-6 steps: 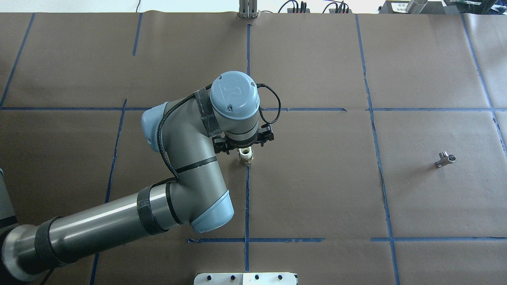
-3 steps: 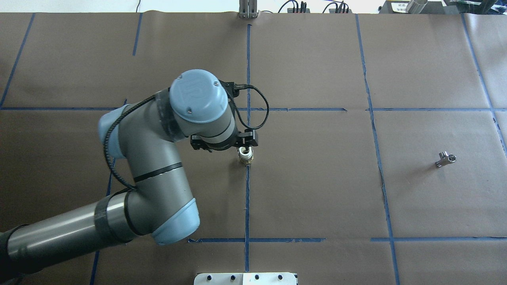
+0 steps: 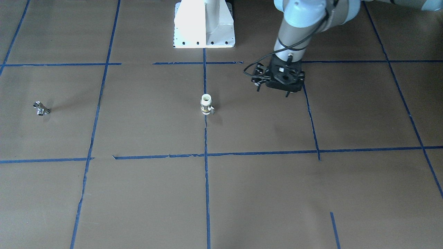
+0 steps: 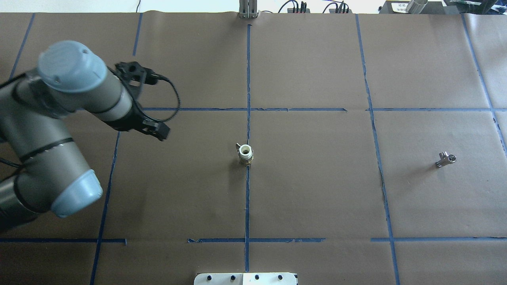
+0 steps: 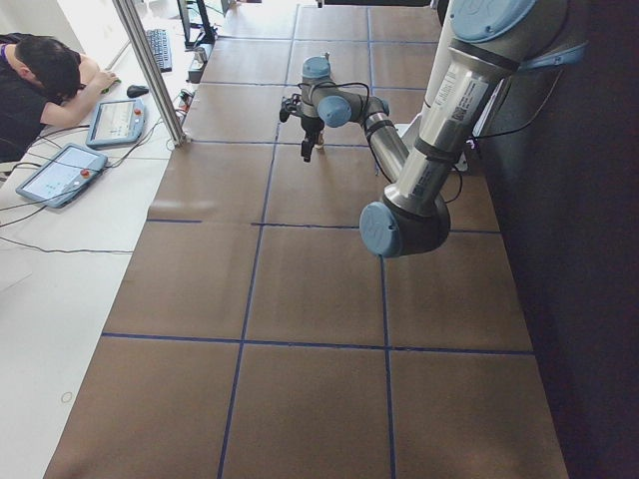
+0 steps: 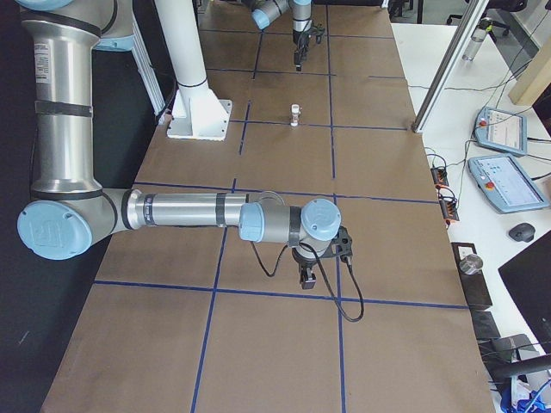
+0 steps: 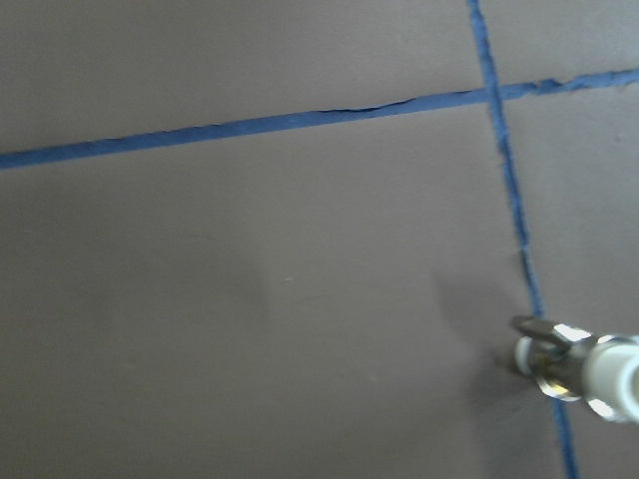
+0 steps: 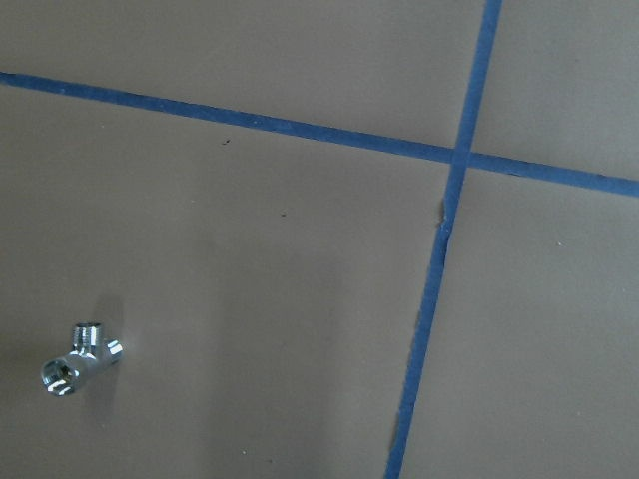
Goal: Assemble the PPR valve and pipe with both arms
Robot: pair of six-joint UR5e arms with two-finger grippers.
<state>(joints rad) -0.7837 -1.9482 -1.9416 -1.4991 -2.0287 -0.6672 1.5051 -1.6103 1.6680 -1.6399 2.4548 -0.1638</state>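
Observation:
I need to next move my right gripper to the pipe's body (image 3: pixel 42 108) (image 8: pixel 86 360) and close it there, just behind the threaded end, leaving that end free.
The PPR valve (image 3: pixel 206 104) stands upright on the brown table at its middle, on a blue tape line, with nothing touching it; it also shows in the overhead view (image 4: pixel 245 153) and at the lower right of the left wrist view (image 7: pixel 584 367). My left gripper (image 3: pixel 272 92) hangs open and empty well off to the valve's side, at the left of the overhead view (image 4: pixel 147 102). The pipe (image 4: pixel 445 159) lies alone at the far right, and shows in the right wrist view (image 8: pixel 80 357). My right gripper (image 6: pixel 306 277) shows only from the side; I cannot tell its state.
The white pedestal (image 3: pixel 204 24) stands at the robot's edge of the table. Blue tape lines cross the brown paper. An operator (image 5: pixel 40 80) and tablets (image 5: pixel 60 172) sit beyond the table's far edge, by a metal post (image 5: pixel 150 70).
My left gripper was right over the valve and has swung away to the left. The valve stays upright where it was. The pipe has not moved.

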